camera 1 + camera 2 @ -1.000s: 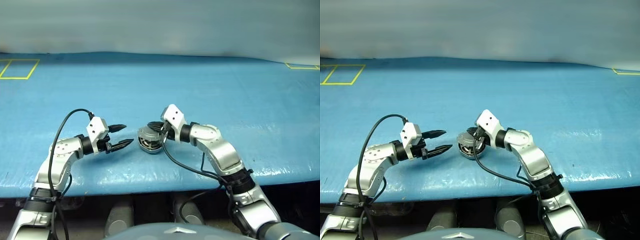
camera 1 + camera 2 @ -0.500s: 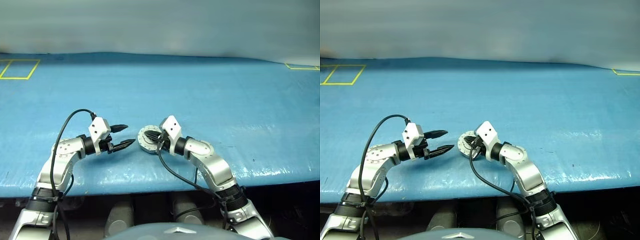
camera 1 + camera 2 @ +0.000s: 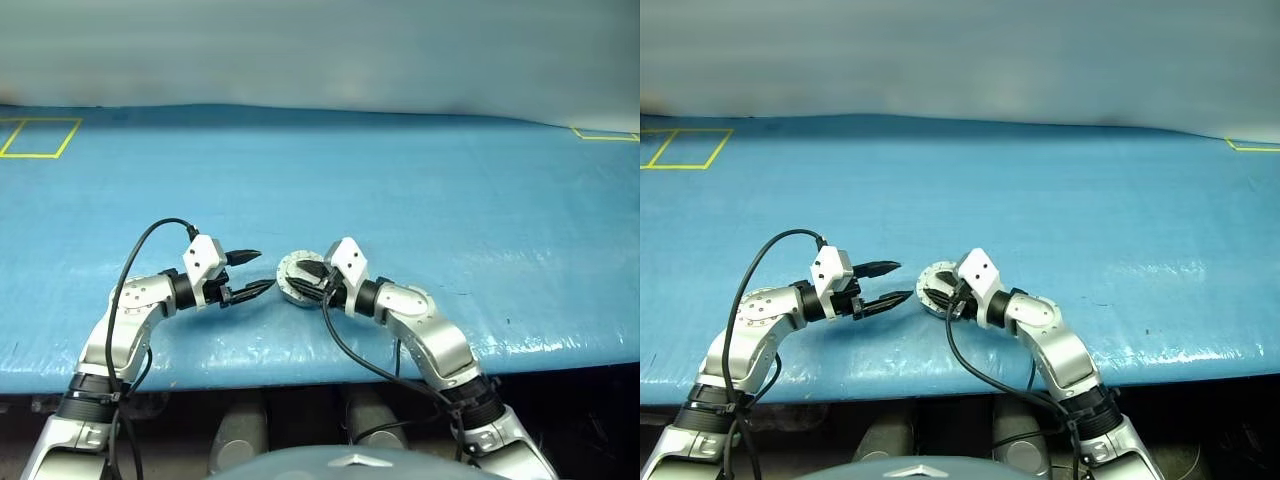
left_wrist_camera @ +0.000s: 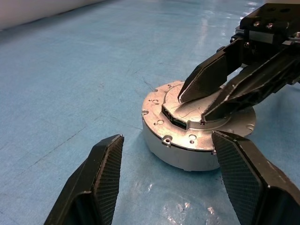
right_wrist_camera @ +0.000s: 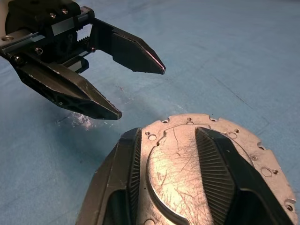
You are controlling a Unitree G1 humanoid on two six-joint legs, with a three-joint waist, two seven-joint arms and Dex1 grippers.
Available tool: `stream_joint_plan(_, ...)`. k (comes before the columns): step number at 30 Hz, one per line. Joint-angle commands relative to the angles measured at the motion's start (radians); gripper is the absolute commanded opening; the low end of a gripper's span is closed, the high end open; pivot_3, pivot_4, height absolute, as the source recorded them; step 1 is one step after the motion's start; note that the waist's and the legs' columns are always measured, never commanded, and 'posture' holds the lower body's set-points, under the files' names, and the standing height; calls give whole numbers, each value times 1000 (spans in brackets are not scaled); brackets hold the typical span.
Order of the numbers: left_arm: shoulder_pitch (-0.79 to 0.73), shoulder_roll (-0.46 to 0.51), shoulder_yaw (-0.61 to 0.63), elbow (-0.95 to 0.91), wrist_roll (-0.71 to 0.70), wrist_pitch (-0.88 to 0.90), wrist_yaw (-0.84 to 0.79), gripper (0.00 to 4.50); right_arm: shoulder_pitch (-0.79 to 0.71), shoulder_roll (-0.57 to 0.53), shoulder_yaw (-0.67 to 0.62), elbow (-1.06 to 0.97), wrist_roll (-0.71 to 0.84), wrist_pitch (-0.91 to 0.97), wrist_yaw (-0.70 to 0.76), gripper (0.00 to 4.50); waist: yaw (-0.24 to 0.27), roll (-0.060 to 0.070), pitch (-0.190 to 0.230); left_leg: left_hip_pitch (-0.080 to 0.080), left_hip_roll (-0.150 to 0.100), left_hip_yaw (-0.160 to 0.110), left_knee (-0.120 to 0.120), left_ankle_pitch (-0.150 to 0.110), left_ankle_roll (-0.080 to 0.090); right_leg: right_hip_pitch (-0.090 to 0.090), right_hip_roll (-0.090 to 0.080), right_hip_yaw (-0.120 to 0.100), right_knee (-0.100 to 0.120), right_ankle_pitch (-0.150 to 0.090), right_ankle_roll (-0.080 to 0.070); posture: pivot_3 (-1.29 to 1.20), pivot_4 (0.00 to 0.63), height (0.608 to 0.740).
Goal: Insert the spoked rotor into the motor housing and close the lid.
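One finger of the robot's right gripper stands on the lid's raised middle, so the right gripper will open wider and straddle the raised middle by its outer edges (image 5: 247, 158).
The motor housing (image 4: 183, 158) lies flat on the blue table, and the lid (image 5: 180, 174) is down on top of it, plain scratched silver side up. The spoked rotor is hidden. My right gripper (image 3: 301, 278) is open, its fingers spread over the lid with the tips on or just above its top; it also appears in the left wrist view (image 4: 192, 108). My left gripper (image 3: 263, 270) is open a short way to the left of the housing, pointing at it with nothing between its fingers (image 4: 105, 168).
The blue table surface (image 3: 420, 180) stretches wide on all sides. Yellow tape squares mark the far left (image 3: 38, 137) and far right corners (image 3: 605, 133). The table's front edge (image 3: 300, 372) runs just below the arms.
The lid, tilted up a second ago under the shut right gripper, has come down flat on the housing. The right gripper sank with it and has just opened. The left gripper edged slightly right, towards the housing.
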Motion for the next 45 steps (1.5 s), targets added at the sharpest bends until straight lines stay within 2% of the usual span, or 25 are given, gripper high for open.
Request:
stream_joint_plan(1, -17, 0, 4, -11, 3, -22, -2, 3287, 9, 0, -2, -22, -10, -9, -20, 3097, 0, 0, 0, 0, 0, 0, 0, 0, 0, 0, 0, 0, 0, 0, 0, 0, 150, 740)
stream_joint_plan(5, -20, -2, 1, -7, 6, -24, -3, 3287, -1, 8, 0, 9, -53, -36, -69, 4441, 0, 0, 0, 0, 0, 0, 0, 0, 0, 0, 0, 0, 0, 0, 0, 0, 150, 740)
stream_joint_plan(14, -17, 4, 1, -8, 11, -25, -5, 3287, -2, 10, 12, 21, -64, -43, -68, 4476, -1, 0, 0, 0, 0, 0, -1, 0, 0, -1, 0, 0, 0, 0, 0, 0, 150, 740)
stream_joint_plan(17, -12, 7, 6, -8, 12, -27, -1, 3287, 3, 7, 13, 20, -67, -50, -68, 3883, -1, 0, 0, 0, 0, 0, -1, 0, 0, -1, 0, 0, 0, 0, 0, 0, 150, 740)
stream_joint_plan(19, -10, 9, 9, -7, 12, -26, 0, 3287, 4, 5, 13, 19, -68, -52, -68, 3165, 0, 0, 0, 0, 0, 0, -1, 0, 0, -1, 0, 0, 0, 0, 0, 0, 150, 740)
stream_joint_plan(20, -9, 9, 10, -7, 12, -26, 1, 3287, 4, 3, 15, 17, -70, -53, -67, 3021, 0, 0, 0, 0, 0, 0, -1, 0, 0, -1, 0, 0, 0, 0, 0, 0, 150, 740)
stream_joint_plan(34, 3, 9, 25, 1, 18, -30, 10, 3287, -8, -4, 41, -33, -111, 55, -117, 3020, 0, 0, 0, 0, 0, 0, -1, 0, 0, -1, 0, 0, 0, 0, 0, 0, 150, 740)
stream_joint_plan(42, 1, 10, 21, -3, 18, -18, 11, 3287, 1, -24, 81, 39, -205, 47, -174, 3020, 0, 0, 0, 0, 0, 0, -1, 0, 0, 0, 0, 0, 0, 0, 0, 0, 150, 740)
stream_joint_plan(45, -2, 6, 16, -2, 20, -16, 14, 3287, 17, 6, 59, 50, -149, 61, -157, 3020, -1, -1, -1, 1, 0, 0, -1, 0, 0, 0, 0, 0, 0, 0, 0, 0, 150, 740)
